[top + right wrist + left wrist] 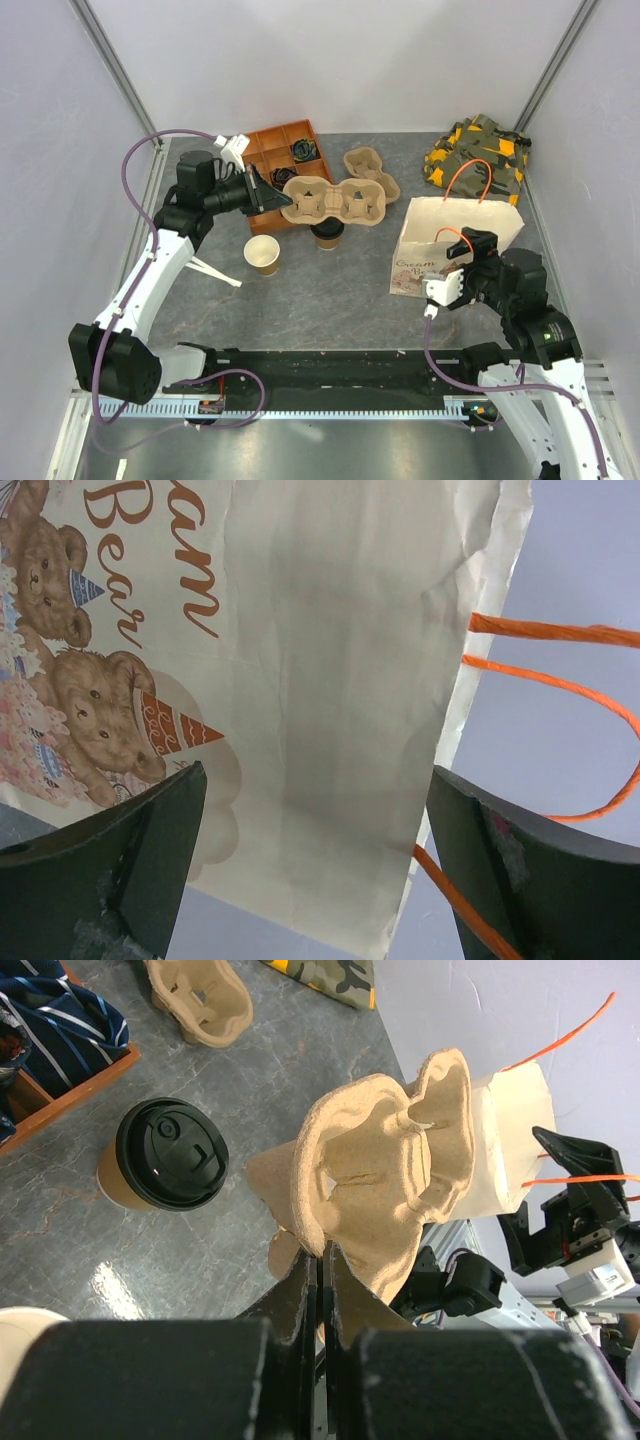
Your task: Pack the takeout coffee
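Observation:
I should use my left gripper to set the pulp cup carrier down on the bare table (341, 324) close to its front edge, before the coffee.
The takeout coffee (327, 234), a tan cup with a black lid (170, 1155), stands on the table mid-back, partly under the pulp cup carrier (332, 199). My left gripper (264, 190) is shut on that carrier's left edge and holds the carrier (385, 1180) lifted over the table; its jaws (322, 1256) pinch the thin rim. The white paper bag (455, 245) with orange handles stands upright on the right. My right gripper (470, 246) hovers at the bag's near top edge, open. In the right wrist view, the bag's bear-printed side (330, 680) fills the space beyond the gripper (317, 770).
A lidless tan cup (262, 255) stands left of the coffee. A second pulp carrier (371, 172) lies behind. A wooden compartment box (285, 158) sits at the back left and a camouflage cloth (478, 155) at the back right. A white stick (215, 270) lies near the left arm.

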Controlling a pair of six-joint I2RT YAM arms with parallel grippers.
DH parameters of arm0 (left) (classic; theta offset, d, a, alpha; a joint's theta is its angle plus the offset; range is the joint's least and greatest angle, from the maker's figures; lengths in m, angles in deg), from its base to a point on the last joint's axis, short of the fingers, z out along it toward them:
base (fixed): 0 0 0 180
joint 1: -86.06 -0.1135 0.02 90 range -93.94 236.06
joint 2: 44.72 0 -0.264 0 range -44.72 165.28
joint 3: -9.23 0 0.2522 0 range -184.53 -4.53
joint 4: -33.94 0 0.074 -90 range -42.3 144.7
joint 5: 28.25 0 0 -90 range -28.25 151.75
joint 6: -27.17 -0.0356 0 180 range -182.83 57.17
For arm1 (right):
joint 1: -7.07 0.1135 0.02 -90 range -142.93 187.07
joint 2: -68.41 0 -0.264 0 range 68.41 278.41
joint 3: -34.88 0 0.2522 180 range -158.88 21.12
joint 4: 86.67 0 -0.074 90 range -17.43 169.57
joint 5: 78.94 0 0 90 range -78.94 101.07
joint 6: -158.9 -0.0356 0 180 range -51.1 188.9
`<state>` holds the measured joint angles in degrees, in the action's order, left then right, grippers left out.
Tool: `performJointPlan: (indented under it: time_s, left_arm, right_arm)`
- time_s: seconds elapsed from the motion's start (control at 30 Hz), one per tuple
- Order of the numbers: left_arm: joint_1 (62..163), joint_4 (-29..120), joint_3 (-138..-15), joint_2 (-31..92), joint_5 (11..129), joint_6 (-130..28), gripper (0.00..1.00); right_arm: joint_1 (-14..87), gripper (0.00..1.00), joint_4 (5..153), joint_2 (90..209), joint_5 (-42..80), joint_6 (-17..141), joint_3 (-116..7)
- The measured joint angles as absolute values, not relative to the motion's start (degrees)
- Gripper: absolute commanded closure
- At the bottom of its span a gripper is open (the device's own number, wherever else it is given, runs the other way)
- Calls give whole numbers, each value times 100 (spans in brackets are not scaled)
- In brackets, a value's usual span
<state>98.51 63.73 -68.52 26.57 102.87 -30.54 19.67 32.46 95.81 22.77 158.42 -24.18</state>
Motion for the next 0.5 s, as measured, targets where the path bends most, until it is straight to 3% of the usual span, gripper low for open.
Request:
performJointPlan:
  time_s: [0.3,0.5]
  left_arm:
    - [9851,6336,-6810,2661,10305,-3054,98]
    - [9851,6325,-6793,2725,10403,-3054,98]
  right_arm:
    - [1967,2,3672,10153,2067,15586,-2418]
    - [1967,2,3895,9847,2043,15660,-2298]
